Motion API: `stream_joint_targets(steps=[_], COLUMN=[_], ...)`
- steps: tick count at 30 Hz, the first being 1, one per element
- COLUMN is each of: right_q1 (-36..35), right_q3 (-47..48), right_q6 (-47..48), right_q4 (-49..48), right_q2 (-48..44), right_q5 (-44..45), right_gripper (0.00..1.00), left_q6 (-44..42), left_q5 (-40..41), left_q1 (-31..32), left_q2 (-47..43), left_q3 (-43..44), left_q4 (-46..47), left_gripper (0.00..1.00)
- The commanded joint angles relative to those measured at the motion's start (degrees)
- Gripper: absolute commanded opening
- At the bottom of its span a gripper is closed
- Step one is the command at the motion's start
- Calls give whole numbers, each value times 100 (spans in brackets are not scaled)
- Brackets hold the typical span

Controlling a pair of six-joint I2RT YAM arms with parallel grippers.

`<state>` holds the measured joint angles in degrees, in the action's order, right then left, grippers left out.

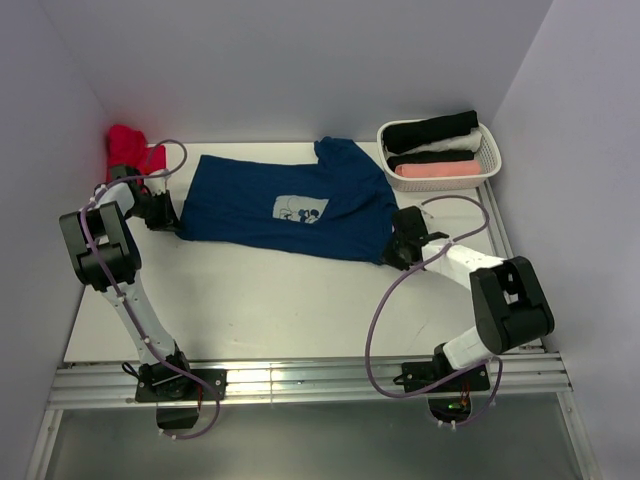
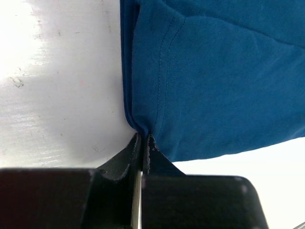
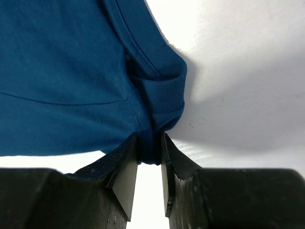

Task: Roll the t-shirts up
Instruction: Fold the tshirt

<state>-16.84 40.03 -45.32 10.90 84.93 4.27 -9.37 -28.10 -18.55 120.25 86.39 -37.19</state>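
Observation:
My left gripper will let go of the corner of the navy blue t-shirt on the bare white table nearer the metal rail [image 1: 158, 303].
A navy blue t-shirt [image 1: 250, 205] with a small pale chest print lies partly folded across the white table. My left gripper [image 1: 172, 222] sits at the shirt's left edge. In the left wrist view that gripper [image 2: 143, 136] is shut, pinching a fold of the navy cloth [image 2: 219, 81] beside a stitched seam. At the shirt's right end, my right gripper [image 1: 397, 245] meets the cloth. The right wrist view shows its jaws [image 3: 151, 136] closed on a bunched bit of the navy fabric [image 3: 62, 71] by the ribbed collar. A crumpled red t-shirt [image 1: 128, 145] lies in the back left corner.
A white basket [image 1: 490, 150] at the back right holds rolled shirts: black [image 1: 430, 128], white [image 1: 455, 145] and pink [image 1: 437, 170]. Walls close in the table at the left, back and right. A metal rail runs along the near edge.

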Motion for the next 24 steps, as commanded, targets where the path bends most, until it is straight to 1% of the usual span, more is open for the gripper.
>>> stream_joint_targets(steps=[1, 6, 11, 17, 24], right_q1=[32, 32, 23, -21, -205], right_q3=[452, 699, 401, 40, -276], right_q6=[374, 647, 691, 630, 507], right_q4=[938, 1599, 1741, 1968, 2329], right_q2=[33, -99, -449, -985, -1751], right_q5=[407, 540, 373, 293, 206], right_gripper=[31, 31, 31, 31, 31], left_q6=[-355, -610, -908, -1233, -1577], left_q5=[375, 472, 481, 472, 577], left_q1=[18, -52, -149, -342, -615], left_q2=[-150, -273, -502, -853, -1424], left_q3=[-166, -87, -166, -535, -1298], left_q4=[-324, -596, -833, -1089, -1203], left_gripper=[0, 0, 0, 0, 0])
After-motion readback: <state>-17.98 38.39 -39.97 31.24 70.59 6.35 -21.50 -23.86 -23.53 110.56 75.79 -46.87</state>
